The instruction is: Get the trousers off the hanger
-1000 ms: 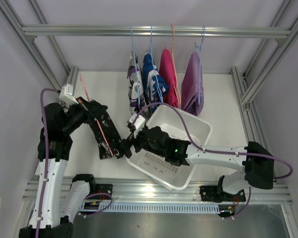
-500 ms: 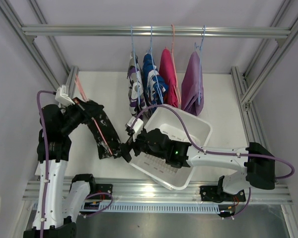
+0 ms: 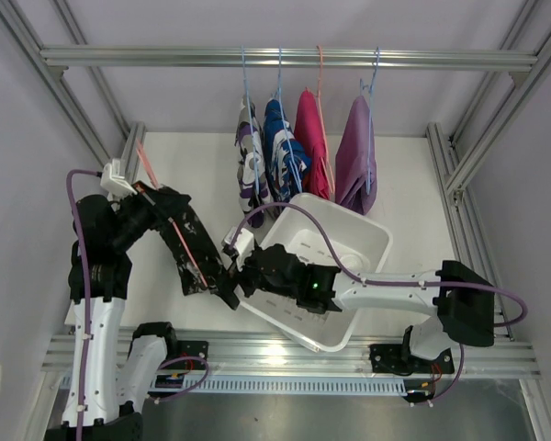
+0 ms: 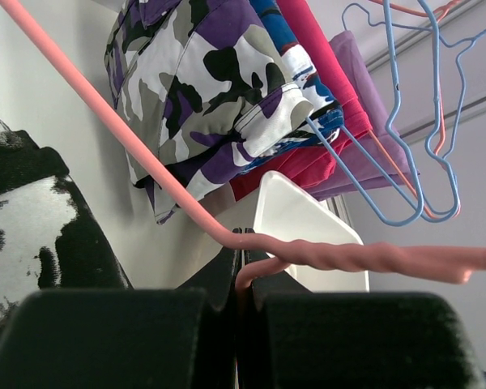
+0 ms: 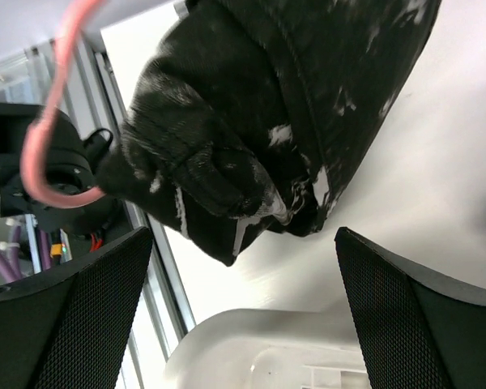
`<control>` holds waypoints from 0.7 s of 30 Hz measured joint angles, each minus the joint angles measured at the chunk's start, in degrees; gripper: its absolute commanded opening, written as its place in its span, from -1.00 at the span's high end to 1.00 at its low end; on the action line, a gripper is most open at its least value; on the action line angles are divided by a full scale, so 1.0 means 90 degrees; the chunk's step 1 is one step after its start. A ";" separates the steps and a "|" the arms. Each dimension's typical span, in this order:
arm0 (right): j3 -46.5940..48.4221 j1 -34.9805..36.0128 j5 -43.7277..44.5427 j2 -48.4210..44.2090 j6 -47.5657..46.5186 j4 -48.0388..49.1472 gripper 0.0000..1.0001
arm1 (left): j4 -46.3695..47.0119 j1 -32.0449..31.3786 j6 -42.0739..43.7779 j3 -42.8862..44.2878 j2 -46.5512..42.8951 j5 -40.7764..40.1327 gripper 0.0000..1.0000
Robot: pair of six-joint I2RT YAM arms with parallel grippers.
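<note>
The bunched fold at the lower end (image 3: 223, 283) (image 5: 227, 190) of the black trousers, near the bent wire of the pink hanger, will be gripped by my right gripper as it closes.
The black trousers with white flecks (image 3: 191, 250) hang on a pink hanger (image 3: 150, 165) over the left of the table. My left gripper (image 3: 145, 191) is shut on the hanger's wire (image 4: 146, 162) below its twisted neck; its pinch shows in the left wrist view (image 4: 245, 267). My right gripper (image 3: 230, 289) is open at the trousers' lower end. In the right wrist view the trousers (image 5: 259, 121) hang just above the gap between its fingers (image 5: 243, 300), not gripped. Camouflage (image 3: 250, 156), blue-white (image 3: 280, 147), pink (image 3: 310, 142) and lilac (image 3: 356, 156) trousers hang on the rail.
A white basket (image 3: 349, 239) sits tilted at centre right, under my right arm; its rim also shows in the right wrist view (image 5: 251, 348). The rail (image 3: 165, 57) crosses the back. Three blue hangers (image 4: 405, 162) and a pink one carry the hanging garments. Frame posts stand at both sides.
My right gripper has moved left, up to the lower end of the black trousers. My left arm has shifted the hanger and trousers slightly left.
</note>
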 measured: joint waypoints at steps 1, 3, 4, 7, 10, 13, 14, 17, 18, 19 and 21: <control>0.0022 -0.0012 0.0000 0.0073 0.0000 0.0000 -0.99 | 0.0015 0.0000 -0.0027 -0.0010 -0.0002 0.0005 0.99; 0.0080 -0.0056 -0.0029 0.0231 0.0000 -0.0002 -0.99 | 0.0032 0.0005 -0.0039 -0.0019 -0.0002 0.0017 0.99; 0.0117 -0.0083 -0.0049 0.0301 0.0000 -0.0005 -0.99 | 0.0034 0.0007 -0.0039 -0.0022 -0.0002 0.0022 0.99; 0.0282 -0.0192 -0.0097 0.0461 -0.0010 -0.0002 -0.99 | 0.0073 0.0012 -0.0044 -0.0039 -0.0019 0.0027 0.99; 0.0459 -0.0255 -0.0097 0.0585 -0.0080 0.0000 -0.99 | 0.0131 0.0019 -0.0066 -0.0051 -0.0036 0.0036 0.99; 0.0610 -0.0277 -0.0092 0.0695 -0.0202 0.0005 -0.99 | 0.0206 0.0032 -0.0087 -0.0051 -0.0039 0.0041 0.99; 0.0653 -0.0274 -0.0092 0.0731 -0.0236 0.0007 -0.99 | 0.0236 0.0034 -0.0087 -0.0051 -0.0039 0.0044 0.99; 0.0743 -0.0279 -0.0095 0.0828 -0.0338 0.0061 -0.99 | 0.0325 0.0041 -0.0092 -0.0090 -0.0039 0.0095 0.99; 0.0755 -0.0284 -0.0097 0.0857 -0.0364 0.0102 -0.99 | 0.0338 0.0041 -0.0095 -0.0112 -0.0036 0.0119 0.99; 0.0758 -0.0287 -0.0100 0.0882 -0.0384 0.0138 -0.98 | 0.0345 0.0041 -0.0095 -0.0124 -0.0036 0.0134 0.99; 0.0758 -0.0289 -0.0121 0.0923 -0.0425 0.0238 -0.95 | 0.0357 0.0041 -0.0097 -0.0153 -0.0034 0.0141 0.99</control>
